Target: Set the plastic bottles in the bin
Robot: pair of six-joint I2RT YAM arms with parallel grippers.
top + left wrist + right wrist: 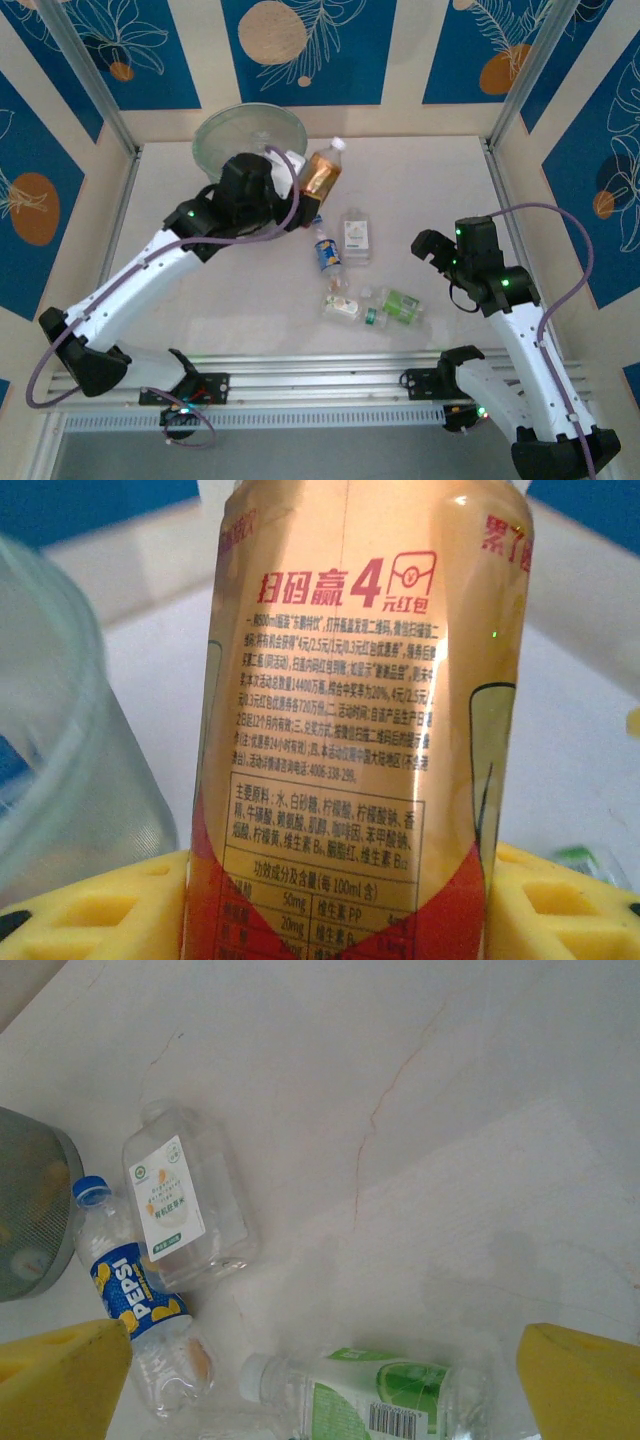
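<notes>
The robot's left gripper should release the orange-and-gold labelled bottle inside the near half of the translucent round bin (244, 161).
My left gripper (292, 187) is shut on an orange-and-gold labelled bottle (322, 172) with a white cap, held off the table just right of the translucent round bin (248, 135). In the left wrist view the bottle (360, 720) stands between my yellow fingers (90, 910), with the bin wall (60, 780) close on the left. My right gripper (428, 247) hangs open above the table. A green-labelled bottle (390, 1395) lies under its gap (320, 1390). A Pepsi bottle (140, 1300) and a white-labelled clear bottle (185, 1200) lie further left.
Loose bottles cluster mid-table: the Pepsi one (326, 252), the white-labelled one (356, 235), the green one (402, 305) and a crushed one (343, 305). Patterned walls and metal posts fence the table. The bin's side (30, 1210) shows at the far left of the right wrist view.
</notes>
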